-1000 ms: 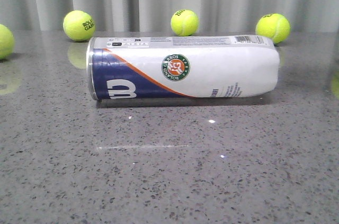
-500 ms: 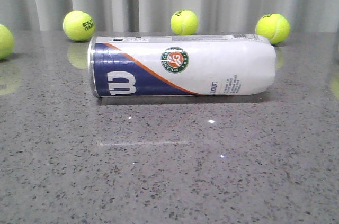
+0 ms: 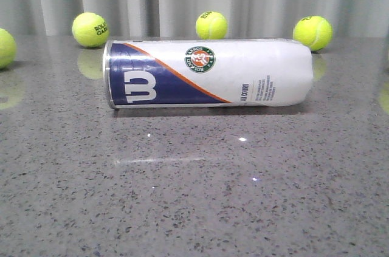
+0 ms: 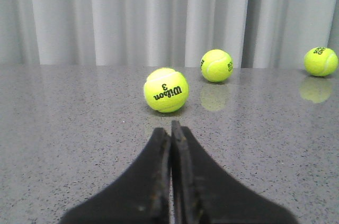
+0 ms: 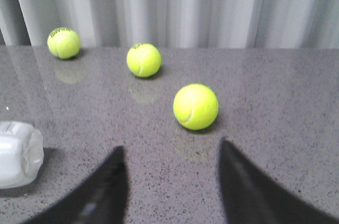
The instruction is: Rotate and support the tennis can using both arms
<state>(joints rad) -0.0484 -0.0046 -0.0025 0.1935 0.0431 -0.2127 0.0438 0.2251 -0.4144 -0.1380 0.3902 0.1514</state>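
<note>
Next, my left gripper goes next to the silver rim (image 3: 108,75) of the tennis can, at the navy end beside the white W. It should close there.
The tennis can (image 3: 209,73) lies on its side across the grey table, silver rim to the left, navy section with the white W facing the camera, round emblem on top. Its white end (image 5: 18,152) also shows at the edge of the right wrist view. No arm appears in the front view. My left gripper (image 4: 170,126) is shut with nothing between its fingers, low over the table and pointing at a tennis ball. My right gripper (image 5: 172,150) is open and empty, with the can's end off to one side of it.
Tennis balls (image 3: 90,29) (image 3: 211,25) (image 3: 312,32) stand along the back by the grey curtain, another (image 3: 5,47) at the far left edge. A Wilson ball (image 4: 166,90) lies just ahead of the left gripper; one ball (image 5: 195,106) lies ahead of the right gripper.
The can has rolled about its long axis: the W logo and emblem rose toward the top, and the barcode strip turned out of sight. It also shifted slightly back.
</note>
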